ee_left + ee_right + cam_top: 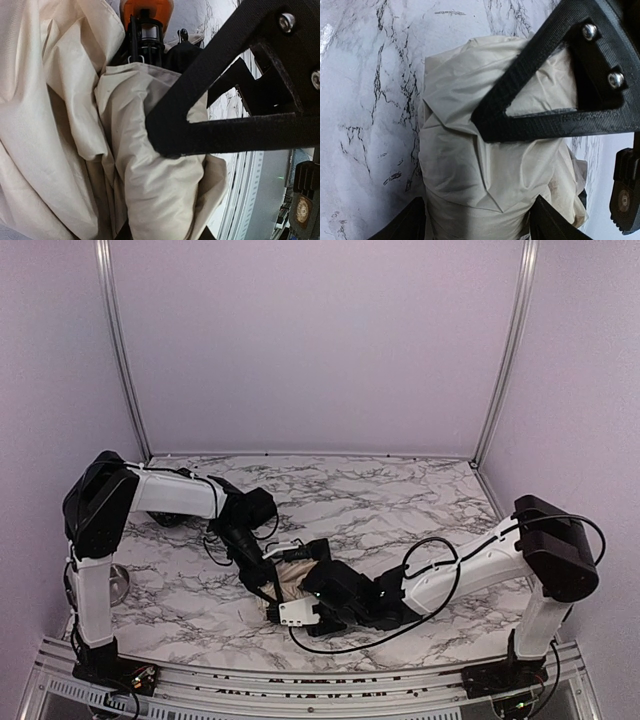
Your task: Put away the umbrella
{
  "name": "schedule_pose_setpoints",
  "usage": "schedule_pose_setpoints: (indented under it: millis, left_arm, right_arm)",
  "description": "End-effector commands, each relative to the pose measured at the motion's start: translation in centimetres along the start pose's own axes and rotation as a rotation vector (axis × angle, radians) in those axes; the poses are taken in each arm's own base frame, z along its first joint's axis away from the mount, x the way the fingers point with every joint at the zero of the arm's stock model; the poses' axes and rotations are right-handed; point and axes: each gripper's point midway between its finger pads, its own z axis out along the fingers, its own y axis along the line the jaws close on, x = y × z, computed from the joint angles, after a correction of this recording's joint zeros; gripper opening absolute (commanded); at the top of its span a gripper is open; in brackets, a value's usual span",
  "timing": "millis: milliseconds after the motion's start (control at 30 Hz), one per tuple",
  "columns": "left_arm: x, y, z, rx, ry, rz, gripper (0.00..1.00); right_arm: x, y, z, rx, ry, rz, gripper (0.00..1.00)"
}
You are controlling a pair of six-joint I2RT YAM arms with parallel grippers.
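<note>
Next, my left gripper opens and takes the umbrella from its near side [268, 610] to roll it tighter, because loose umbrella fabric spreads beside the fold of fabric it holds.
The umbrella [291, 578] lies as a crumpled cream-beige bundle on the marble table [400, 500], near the front middle. Both grippers meet on it. My left gripper [264, 582] comes from the left; in the left wrist view [165, 233] its jaws close on a thick fold of the fabric [160, 185]. An orange-tan knob [145, 7] and black shaft parts [145, 40] show beyond that fold. My right gripper [320, 590] comes from the right; in the right wrist view [477, 226] its jaws stand wide, pressed on both sides of the bundle [485, 165].
A small steel bowl [119, 582] sits at the left by the left arm's upright link. Cables loop from the right arm [440, 560] over the table. The metal rail [300, 680] runs along the near edge.
</note>
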Motion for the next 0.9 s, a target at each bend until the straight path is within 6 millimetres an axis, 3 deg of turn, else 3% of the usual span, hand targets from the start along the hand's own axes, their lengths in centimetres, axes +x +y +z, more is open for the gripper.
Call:
schedule_pose_setpoints:
  millis: [0, 333, 400, 467, 533, 567, 667, 700, 733, 800, 867]
  left_arm:
    - [3.8, -1.3, 1.8, 0.084, 0.157, -0.073, 0.17]
    - [3.8, -1.3, 1.8, 0.102, 0.169, -0.074, 0.17]
    - [3.8, -1.3, 1.8, 0.103, 0.169, -0.073, 0.17]
    - [3.8, -1.4, 1.8, 0.104, 0.171, -0.073, 0.19]
    - [3.9, -1.4, 1.7, 0.102, 0.172, -0.065, 0.3]
    - [3.8, -1.4, 1.6, 0.1, 0.17, -0.058, 0.41]
    - [2.6, -1.4, 0.8, 0.07, 0.121, -0.019, 0.58]
    - [1.7, -1.3, 0.2, 0.047, 0.081, -0.002, 0.63]
    - [0.7, -1.1, -0.7, 0.008, 0.028, 0.02, 0.77]
    - [-0.6, 0.1, -2.1, -0.091, -0.053, 0.03, 0.93]
    - [-1.9, 1.2, -4.5, -0.225, -0.139, 0.05, 0.99]
  right_arm:
    - [3.9, -0.1, 2.1, 0.011, 0.143, -0.026, 0.69]
    - [4.5, -0.7, 2.6, 0.041, 0.175, -0.066, 0.7]
    - [4.6, -0.2, 2.8, 0.005, 0.178, -0.07, 0.62]
    - [4.8, 0.3, 3.2, -0.025, 0.192, -0.067, 0.46]
    - [5.3, 0.9, 3.5, -0.057, 0.206, -0.058, 0.36]
    - [5.6, 1.4, 3.5, -0.084, 0.209, -0.05, 0.32]
    - [6.3, 3.0, 3.6, -0.188, 0.223, -0.002, 0.29]
    - [6.6, 3.6, 3.5, -0.221, 0.229, 0.016, 0.28]
    - [7.0, 4.1, 3.4, -0.249, 0.239, 0.032, 0.28]
    - [7.5, 5.1, 3.1, -0.303, 0.255, 0.059, 0.27]
    - [8.0, 6.2, 2.8, -0.358, 0.27, 0.083, 0.26]
